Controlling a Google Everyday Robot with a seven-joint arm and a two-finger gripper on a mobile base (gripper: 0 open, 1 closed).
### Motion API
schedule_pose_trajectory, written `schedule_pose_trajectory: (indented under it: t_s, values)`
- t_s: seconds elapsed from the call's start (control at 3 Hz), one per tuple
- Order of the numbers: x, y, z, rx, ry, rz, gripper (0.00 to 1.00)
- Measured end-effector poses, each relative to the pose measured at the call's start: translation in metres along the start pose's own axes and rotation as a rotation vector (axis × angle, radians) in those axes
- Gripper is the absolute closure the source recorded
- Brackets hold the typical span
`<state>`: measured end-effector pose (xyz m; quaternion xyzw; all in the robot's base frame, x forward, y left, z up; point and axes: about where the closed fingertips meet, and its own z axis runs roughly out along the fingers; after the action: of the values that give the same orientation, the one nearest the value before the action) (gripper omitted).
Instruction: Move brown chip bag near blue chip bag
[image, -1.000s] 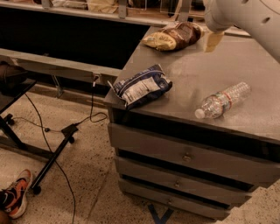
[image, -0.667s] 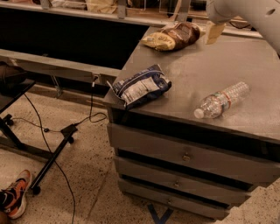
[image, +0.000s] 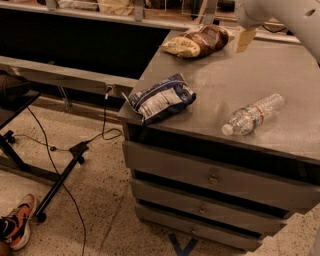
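Note:
I need to next move my gripper to the dark middle (image: 201, 40) of the brown chip bag and close it there, between the bag's pale tan ends.
The brown chip bag (image: 197, 42) lies at the far left corner of the grey table (image: 225, 75); it is dark brown in the middle with pale tan ends. The blue chip bag (image: 161, 97) lies puffy at the table's near left corner, partly over the edge. My gripper (image: 245, 38) hangs from the white arm (image: 290, 15) at the top right. It is just right of the brown bag, well above the table, and holds nothing that I can see.
A clear plastic water bottle (image: 252, 115) lies on its side near the table's front right. Drawers (image: 215, 180) run below the tabletop. On the floor at left are cables, a black stand (image: 55, 175) and a sneaker (image: 17, 225).
My gripper has risen slightly and shifted a little to the right, beside the brown bag. Both bags and the bottle have not moved.

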<state>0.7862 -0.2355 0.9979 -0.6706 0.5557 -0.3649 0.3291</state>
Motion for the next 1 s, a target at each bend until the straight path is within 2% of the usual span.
schedule_pose_trajectory:
  t_s: [0.33,0.67,1.0]
  values:
    - [-0.010,0.015,0.028,-0.055,-0.112,-0.033,0.00]
    - [-0.024,0.008,0.047,-0.029,-0.239,-0.072,0.00]
    - [-0.035,0.002,0.060,0.012,-0.311,-0.099,0.00]
